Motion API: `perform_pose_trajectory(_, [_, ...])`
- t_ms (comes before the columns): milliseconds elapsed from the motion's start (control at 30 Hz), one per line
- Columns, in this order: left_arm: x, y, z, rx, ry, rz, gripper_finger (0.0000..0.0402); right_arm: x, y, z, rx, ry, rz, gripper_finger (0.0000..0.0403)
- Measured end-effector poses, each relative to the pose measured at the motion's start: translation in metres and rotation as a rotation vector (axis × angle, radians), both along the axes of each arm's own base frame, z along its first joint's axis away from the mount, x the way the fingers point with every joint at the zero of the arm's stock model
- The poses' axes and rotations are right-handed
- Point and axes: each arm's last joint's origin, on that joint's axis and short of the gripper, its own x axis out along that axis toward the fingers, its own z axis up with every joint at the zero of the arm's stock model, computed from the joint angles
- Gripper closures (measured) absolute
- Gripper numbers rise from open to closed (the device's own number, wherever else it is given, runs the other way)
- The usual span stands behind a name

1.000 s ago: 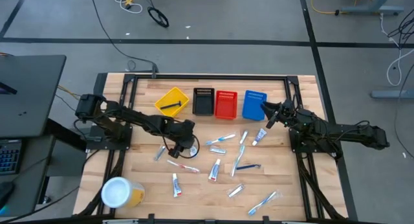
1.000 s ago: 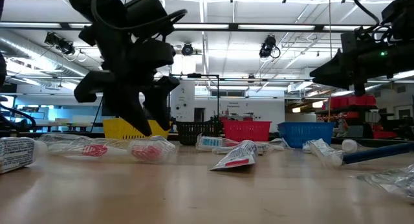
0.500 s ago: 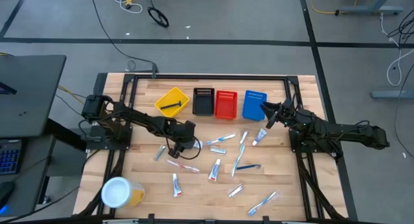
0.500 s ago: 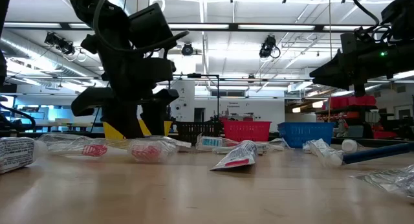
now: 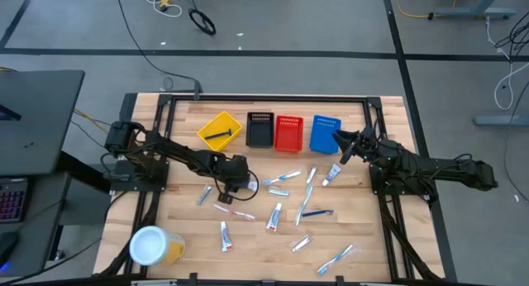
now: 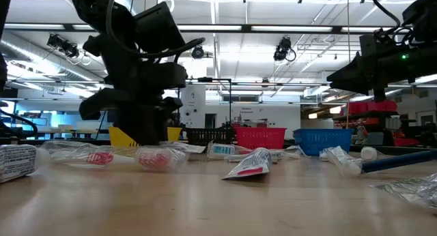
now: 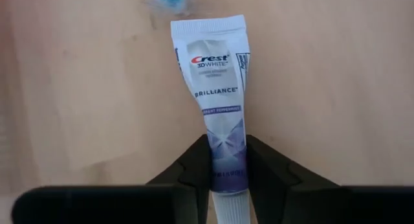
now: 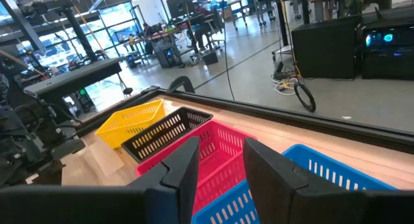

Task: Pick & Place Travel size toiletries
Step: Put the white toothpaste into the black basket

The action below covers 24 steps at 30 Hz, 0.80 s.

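My left gripper has the white and purple toothpaste tube. Next, I let go of it inside the black basket (image 5: 261, 129) that sits beside the red one.
A white and purple toothpaste tube (image 7: 218, 88), one of the travel size toiletries, lies flat on the wooden table (image 5: 182, 212). My left gripper (image 5: 232, 180) is down at the table over it and shut on it (image 7: 228, 160). More small tubes, toothbrushes and packets (image 5: 285, 205) lie spread over the table's middle. My right gripper (image 5: 340, 150) hangs open near the blue basket (image 5: 324, 133), nothing between its fingers (image 8: 217, 169). My left gripper pinches the tube's purple part next to its white cap end (image 7: 226, 175) between its two fingers (image 7: 194, 166). The fingers come from above, pointing down, and lie across the tube. The tube lies flat on the table, its crimped end (image 7: 207, 26) pointing away.
Yellow (image 5: 220, 129), black (image 5: 259, 130), red (image 5: 288, 133) and blue baskets stand in a row at the far edge; a dark razor lies in the yellow one. A white-lidded yellow jar (image 5: 153, 245) stands at the near left corner.
My left gripper has gone down to the table and shut its fingers on the toothpaste tube, which stays lying on the wood.
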Motion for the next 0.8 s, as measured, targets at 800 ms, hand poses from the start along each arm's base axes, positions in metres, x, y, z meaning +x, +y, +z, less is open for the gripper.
perform_pose_trajectory(800, [0.026,0.059,0.028,0.209,-0.445,0.48,0.0309,0.0,0.0,0.0,0.0,0.0,0.0,0.0272])
